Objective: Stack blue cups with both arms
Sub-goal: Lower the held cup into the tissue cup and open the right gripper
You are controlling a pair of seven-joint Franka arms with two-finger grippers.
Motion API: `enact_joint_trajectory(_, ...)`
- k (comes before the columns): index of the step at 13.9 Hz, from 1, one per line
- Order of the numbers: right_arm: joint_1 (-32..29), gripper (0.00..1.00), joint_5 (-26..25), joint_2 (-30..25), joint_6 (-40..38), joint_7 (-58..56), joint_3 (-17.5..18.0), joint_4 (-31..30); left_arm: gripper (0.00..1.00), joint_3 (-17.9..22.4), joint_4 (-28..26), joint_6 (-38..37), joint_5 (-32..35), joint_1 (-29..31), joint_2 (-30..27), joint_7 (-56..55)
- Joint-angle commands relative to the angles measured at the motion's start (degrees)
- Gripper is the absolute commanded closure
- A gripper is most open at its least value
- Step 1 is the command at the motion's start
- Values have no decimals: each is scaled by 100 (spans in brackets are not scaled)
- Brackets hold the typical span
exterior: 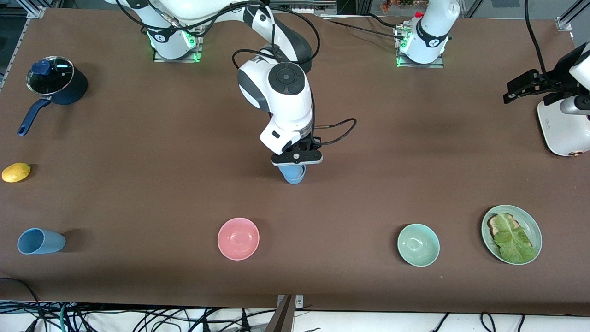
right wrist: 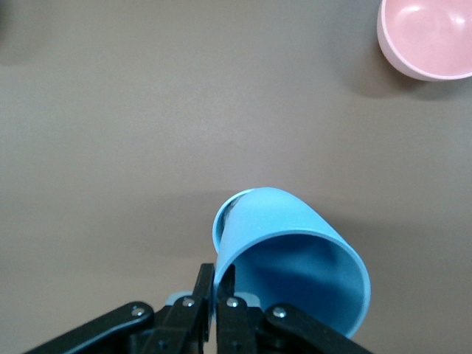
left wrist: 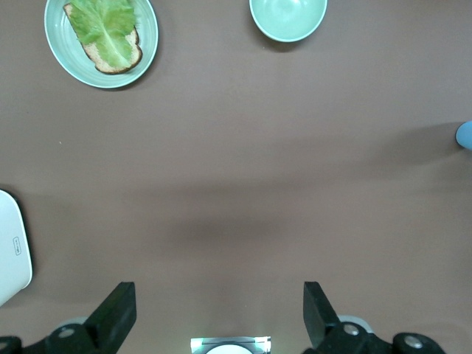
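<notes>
I should use my right gripper to release the blue cup so that it ends up inside the standing blue cup (exterior: 293,175) (right wrist: 251,221) just beneath it.
One blue cup (exterior: 292,174) is held at the middle of the table by my right gripper (exterior: 297,159), which is shut on its rim. In the right wrist view the fingers (right wrist: 223,284) pinch the cup's wall (right wrist: 295,251), one inside and one outside, and the cup hangs tilted; I cannot tell if its base touches the table. A second blue cup (exterior: 40,241) stands upright near the front edge at the right arm's end. My left gripper (exterior: 514,92) is open and empty, held high over the left arm's end; its wrist view (left wrist: 220,295) shows bare table between the fingers.
A pink bowl (exterior: 238,238) and a mint-green bowl (exterior: 418,245) stand nearer the front camera than the held cup. A plate with toast and lettuce (exterior: 511,234) and a white appliance (exterior: 560,129) are at the left arm's end. A dark-blue saucepan (exterior: 57,85) and a lemon (exterior: 16,172) are at the right arm's end.
</notes>
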Motion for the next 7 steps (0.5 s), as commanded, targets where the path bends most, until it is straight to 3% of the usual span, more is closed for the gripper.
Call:
enact_joint_trajectory(1, 100, 100, -159, 149, -39, 93, -70, 235, 0, 3, -42, -68, 123, -30, -13, 148)
enact_joint_trajectory(7, 100, 100, -150, 211, 75, 102, -70, 244, 0, -23, -7, -200, 114, -21, 84, 157)
